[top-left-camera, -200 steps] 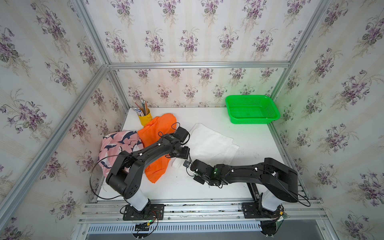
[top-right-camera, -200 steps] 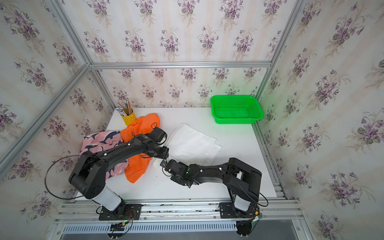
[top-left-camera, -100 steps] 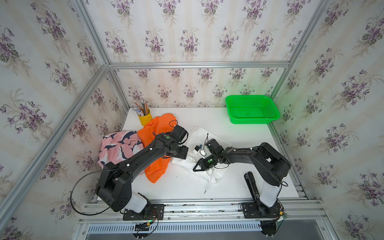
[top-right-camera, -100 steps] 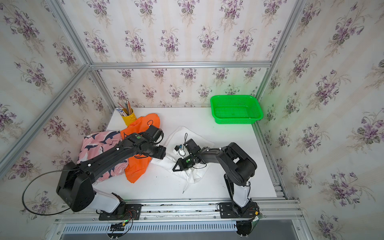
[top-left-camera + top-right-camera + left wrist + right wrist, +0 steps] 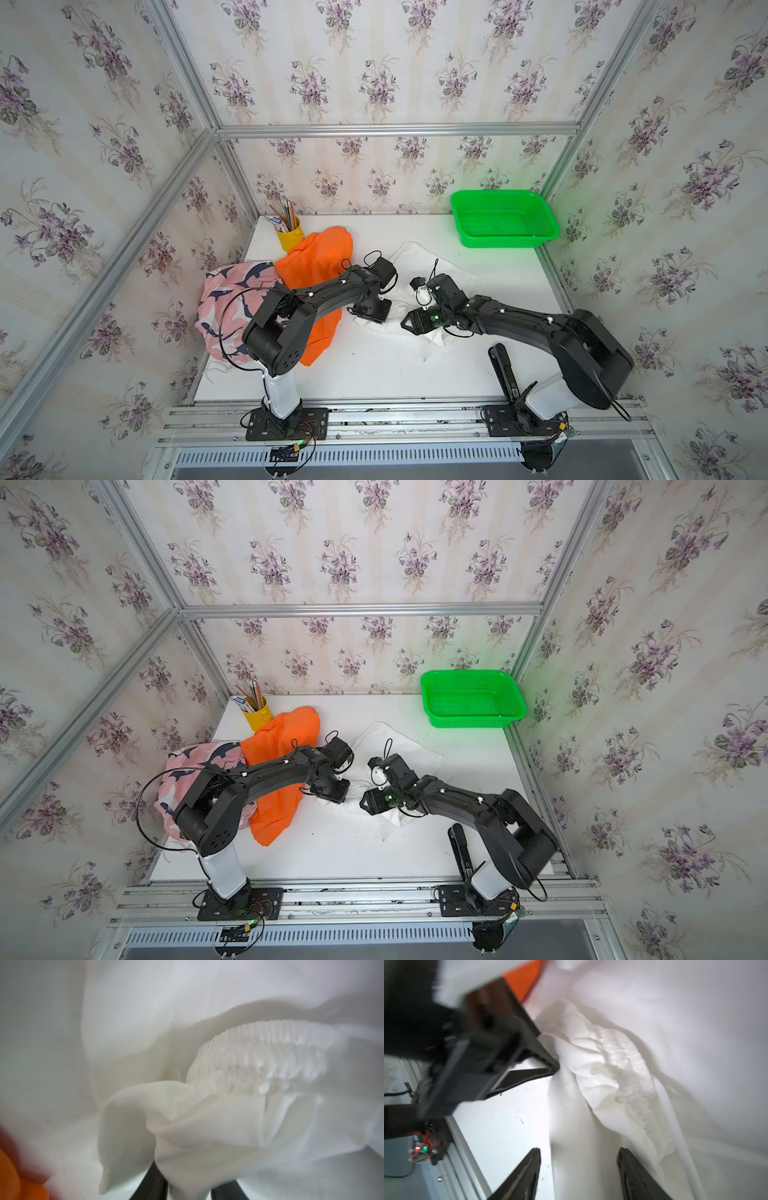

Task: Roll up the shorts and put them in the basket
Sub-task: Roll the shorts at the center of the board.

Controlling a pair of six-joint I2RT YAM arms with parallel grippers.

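My left gripper is holding the fold with the gathered waistband curling up behind it; next it should let go of the white shorts (image 5: 124,1124) and move back toward its base.
The white shorts (image 5: 436,266) (image 5: 399,746) lie bunched mid-table, their gathered waistband (image 5: 259,1059) (image 5: 629,1076) folded over. My left gripper (image 5: 370,318) (image 5: 332,798) (image 5: 187,1186) is shut on a fold of the white cloth at its left end; the right wrist view shows its tips (image 5: 556,1069) pinching that fold. My right gripper (image 5: 405,324) (image 5: 363,804) (image 5: 579,1149) stands open, with the cloth lying loose between its spread fingers. The orange shorts (image 5: 320,257) (image 5: 286,737) and the pink shark-print shorts (image 5: 224,299) (image 5: 187,771) lie heaped at the left.
A green basket (image 5: 505,241) (image 5: 473,723) stands at the back right corner. A yellow cup of pencils (image 5: 291,239) (image 5: 257,719) sits at the back left, touching the orange shorts. Aluminium frame posts and papered walls close in the table on three sides.
My right gripper carried the near edge of the white shorts back over the cloth, then opened and let it go. My left gripper has closed on the cloth's left end.
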